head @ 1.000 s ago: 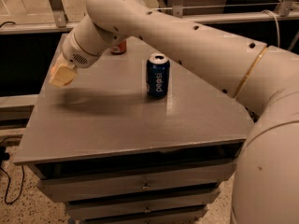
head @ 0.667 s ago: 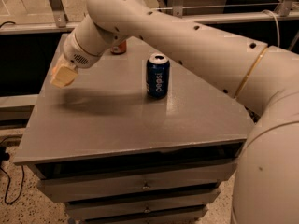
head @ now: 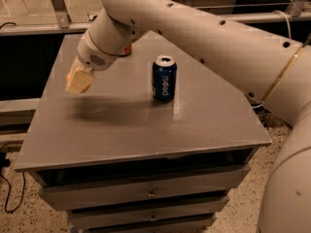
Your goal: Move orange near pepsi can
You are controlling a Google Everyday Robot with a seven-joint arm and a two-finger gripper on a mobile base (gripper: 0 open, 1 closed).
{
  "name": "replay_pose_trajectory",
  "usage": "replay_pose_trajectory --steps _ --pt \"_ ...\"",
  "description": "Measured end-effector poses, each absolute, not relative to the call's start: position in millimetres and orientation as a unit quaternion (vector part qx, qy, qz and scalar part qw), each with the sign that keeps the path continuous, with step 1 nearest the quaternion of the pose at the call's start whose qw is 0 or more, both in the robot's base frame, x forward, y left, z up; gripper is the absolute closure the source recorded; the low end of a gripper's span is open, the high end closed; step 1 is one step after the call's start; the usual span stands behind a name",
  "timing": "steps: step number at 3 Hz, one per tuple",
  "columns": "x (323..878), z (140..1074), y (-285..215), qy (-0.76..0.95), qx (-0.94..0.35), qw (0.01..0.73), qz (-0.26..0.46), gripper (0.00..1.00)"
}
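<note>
Next, I set the orange on the grey table (head: 134, 84) close beside the pepsi can, on the can's side facing my gripper.
The pepsi can (head: 164, 79) is dark blue with white lettering and a silver top. It stands upright near the middle of the grey table (head: 146, 130). My gripper (head: 78, 81) hangs above the table's left side, well left of the can, at the end of the white arm (head: 194, 28) that reaches across the back of the table. A small orange-red thing (head: 126, 50) peeks out from behind the arm at the back. Most of it is hidden, so I cannot tell whether it is the orange or a can.
The table is a cabinet with drawers (head: 150, 193) below its front edge. A metal rail (head: 43, 28) and dark shelving run along the back. A black cable (head: 7, 188) lies on the floor at the left.
My gripper has shifted a little to the right, toward the pepsi can. The can has not moved.
</note>
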State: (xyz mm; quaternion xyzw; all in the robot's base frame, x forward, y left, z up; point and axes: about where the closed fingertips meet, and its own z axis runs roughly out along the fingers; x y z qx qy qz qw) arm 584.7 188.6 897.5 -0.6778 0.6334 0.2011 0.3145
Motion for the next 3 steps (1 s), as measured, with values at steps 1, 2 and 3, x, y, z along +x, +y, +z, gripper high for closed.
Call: replay_pose_trajectory --steps 1,2,3 --pt "571 890 159 0.642 -0.69 0.271 0.197 1.0" --pt "567 881 134 0.646 -0.701 0.233 0.193 1.0" --pt "568 869 111 0.651 -0.706 0.205 0.188 1.0"
